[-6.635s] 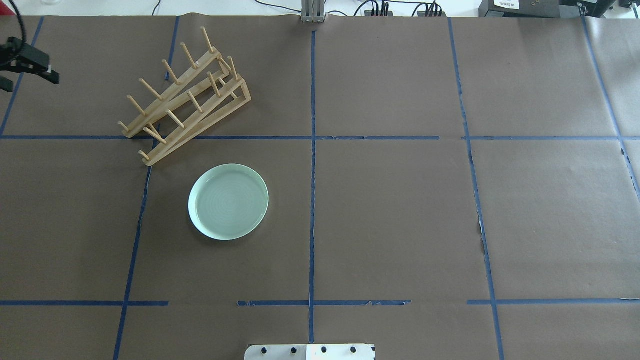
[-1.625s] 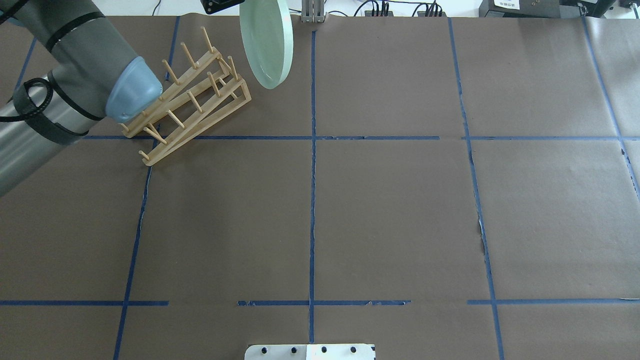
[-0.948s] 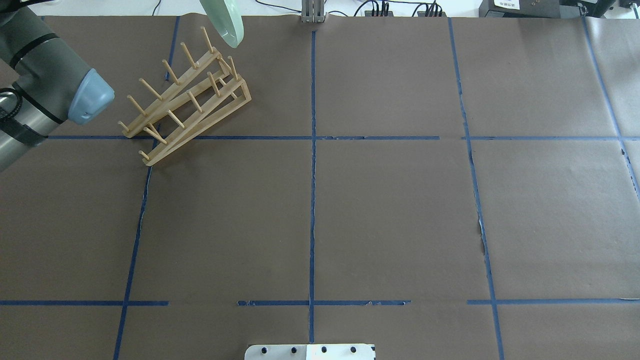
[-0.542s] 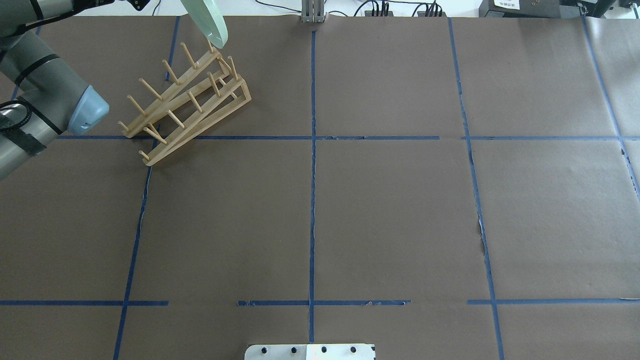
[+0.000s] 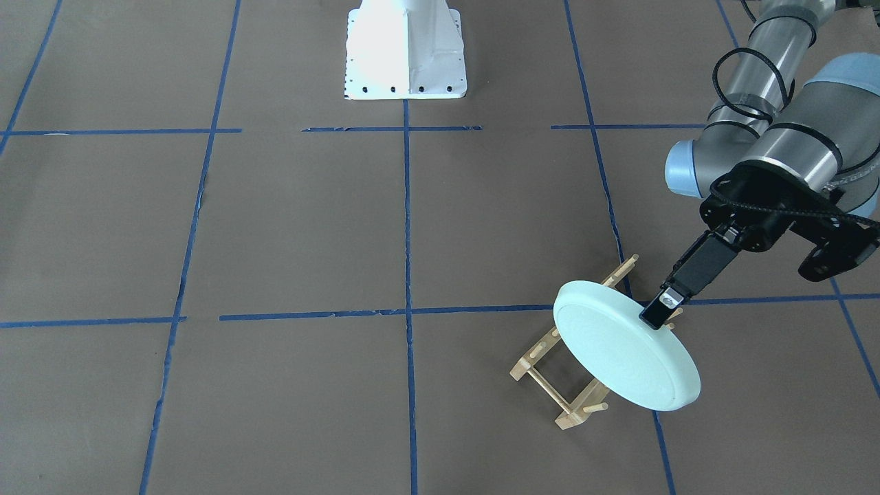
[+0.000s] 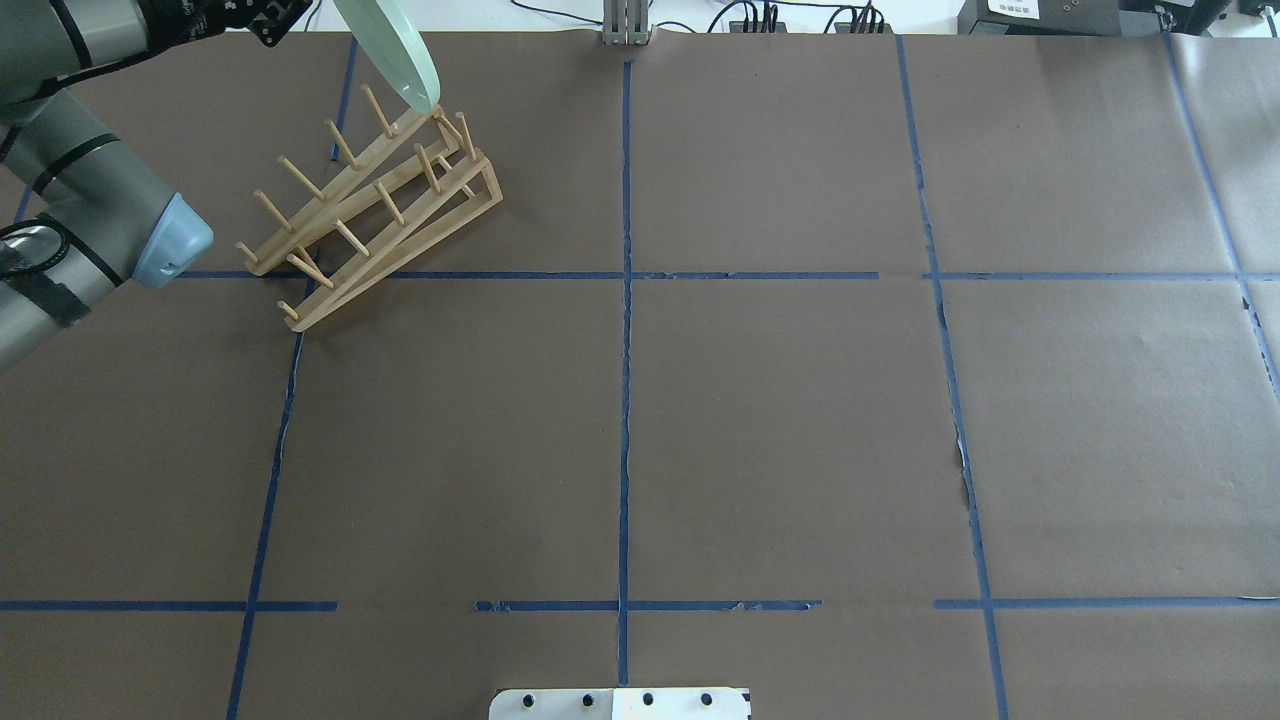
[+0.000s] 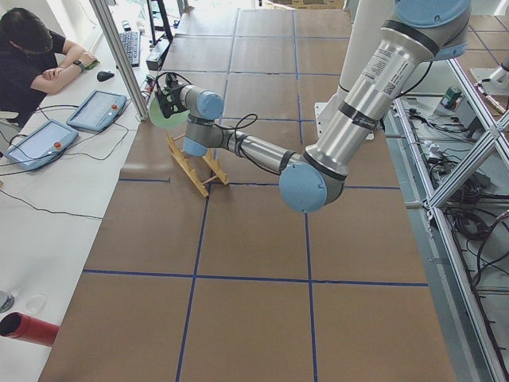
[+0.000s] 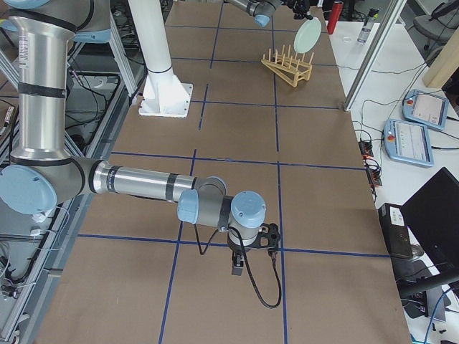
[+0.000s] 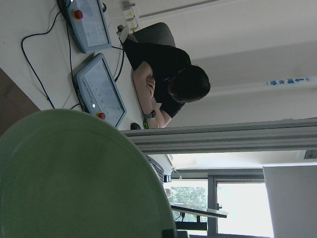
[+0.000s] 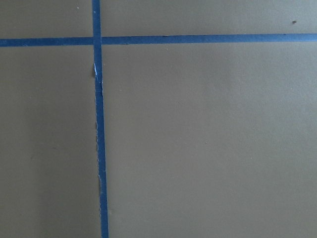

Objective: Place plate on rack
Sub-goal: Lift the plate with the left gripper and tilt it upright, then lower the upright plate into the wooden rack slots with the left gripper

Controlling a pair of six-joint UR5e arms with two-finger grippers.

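Next, my left gripper sets the plate down on edge between the pegs toward the far end (image 5: 598, 359) of the wooden rack and lets go.
My left gripper (image 5: 656, 315) is shut on the rim of the pale mint-green plate (image 5: 625, 357). It holds the plate on edge, tilted, just above the far end of the wooden rack (image 5: 550, 375). In the overhead view the plate (image 6: 395, 50) is nearly edge-on, its lower rim right at the last pegs of the rack (image 6: 370, 195). The plate fills the lower left of the left wrist view (image 9: 74, 183). My right gripper (image 8: 251, 247) hangs over bare table; I cannot tell whether it is open or shut.
The rack lies diagonally on brown paper with blue tape lines. The robot's white base (image 5: 405, 48) is at the near edge. An operator (image 7: 32, 56) sits at a side table with two pendants (image 7: 95, 109) beyond the rack. A metal post (image 6: 627, 25) stands at the far edge.
The plate, lifted off the table by my left gripper, has moved left and down from beside the rack's far end to just over its last pegs. The left arm swung left.
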